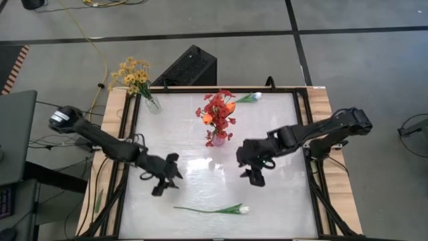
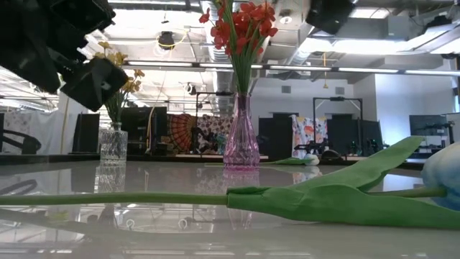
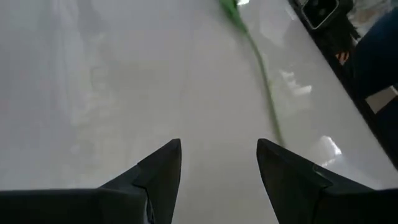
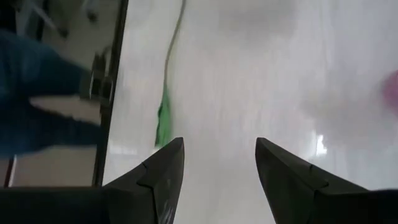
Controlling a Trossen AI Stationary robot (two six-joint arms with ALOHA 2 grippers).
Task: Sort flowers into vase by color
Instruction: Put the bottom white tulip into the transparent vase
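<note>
My left gripper will grip the white tulip lying near the table's near edge on the upper stem (image 1: 209, 212) (image 3: 260, 62), just below its green leaves.
A pink glass vase (image 1: 217, 138) (image 2: 241, 140) stands mid-table holding red flowers (image 1: 217, 110) with an orange bloom (image 1: 229, 107). A clear vase (image 1: 152, 103) (image 2: 113, 144) at the far left corner holds yellow sprays (image 1: 132, 73). One white tulip (image 1: 214, 210) lies on its side near the near edge, its stem (image 3: 261, 74) (image 4: 165, 112) in both wrist views. Another white tulip (image 1: 249, 98) lies by the far edge. My left gripper (image 1: 167, 177) (image 3: 217, 168) hovers open, left of centre. My right gripper (image 1: 254, 167) (image 4: 219, 165) hovers open, right of centre.
A black box (image 1: 187, 67) sits beyond the table's far edge. The table's dark frame (image 1: 307, 134) rims the white surface. A person's blue trouser legs show past the table edge in the right wrist view. Bare white surface lies between the grippers.
</note>
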